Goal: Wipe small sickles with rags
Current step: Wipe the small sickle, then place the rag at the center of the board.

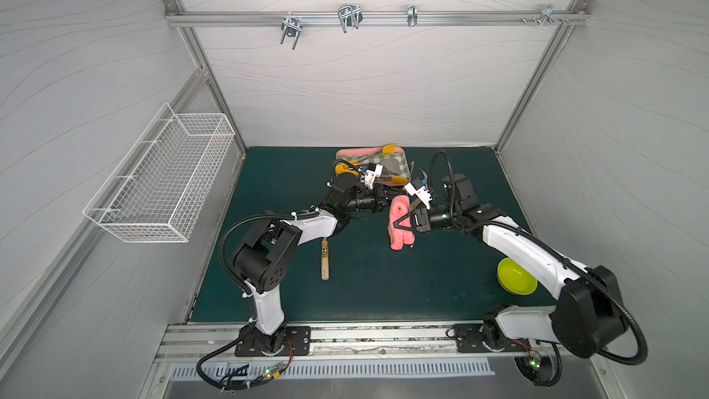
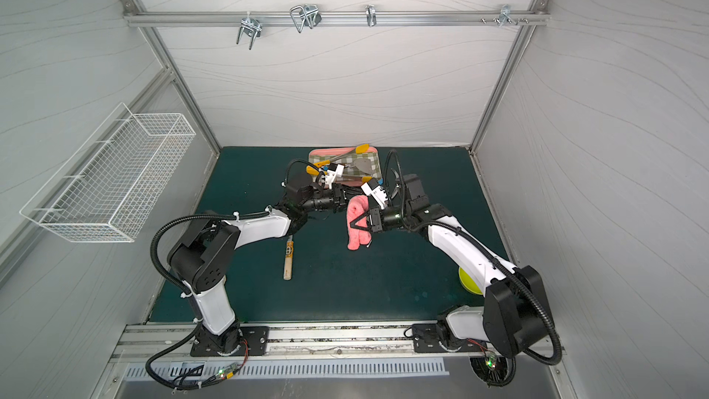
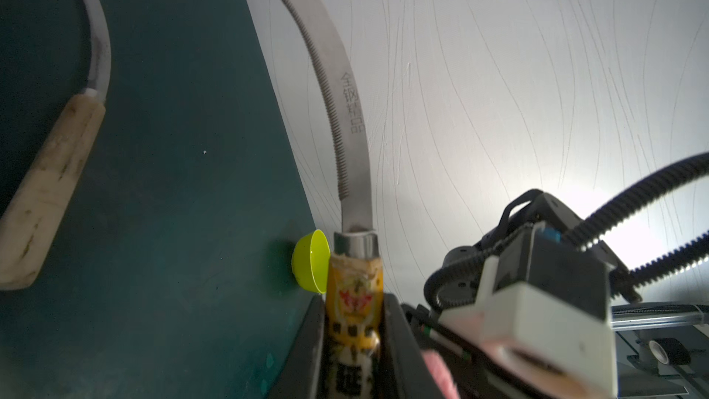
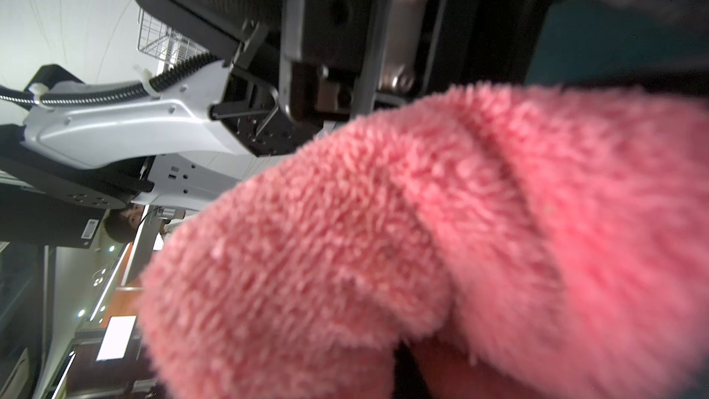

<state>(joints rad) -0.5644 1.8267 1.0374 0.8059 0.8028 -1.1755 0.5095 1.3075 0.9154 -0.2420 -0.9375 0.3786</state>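
Observation:
Next, my right gripper sets the pink fuzzy rag free on the green mat [image 1: 424,247] between the sickle handle and the lime-green bowl.
My left gripper [image 3: 355,301] is shut on the orange-labelled handle of a small sickle [image 3: 337,109], whose toothed grey blade curves away from it. A second sickle [image 3: 50,193], with a plain pale handle, lies on the green mat. In both top views a third sickle's handle [image 1: 325,259] [image 2: 287,261] lies on the mat, its blade hidden under the left arm. My right gripper [image 1: 398,225] [image 2: 355,225] is shut on the pink fuzzy rag [image 1: 399,241] [image 4: 422,224], just right of the left gripper [image 1: 383,200]. The rag fills the right wrist view and hides the jaws.
A pink-rimmed checked tray [image 1: 345,153] with yellow-tipped tongs [image 1: 389,147] stands at the back of the mat behind both grippers. A lime-green bowl [image 1: 516,276] [image 3: 310,262] sits front right, partly under the right arm. A white wire basket [image 1: 161,182] hangs on the left wall.

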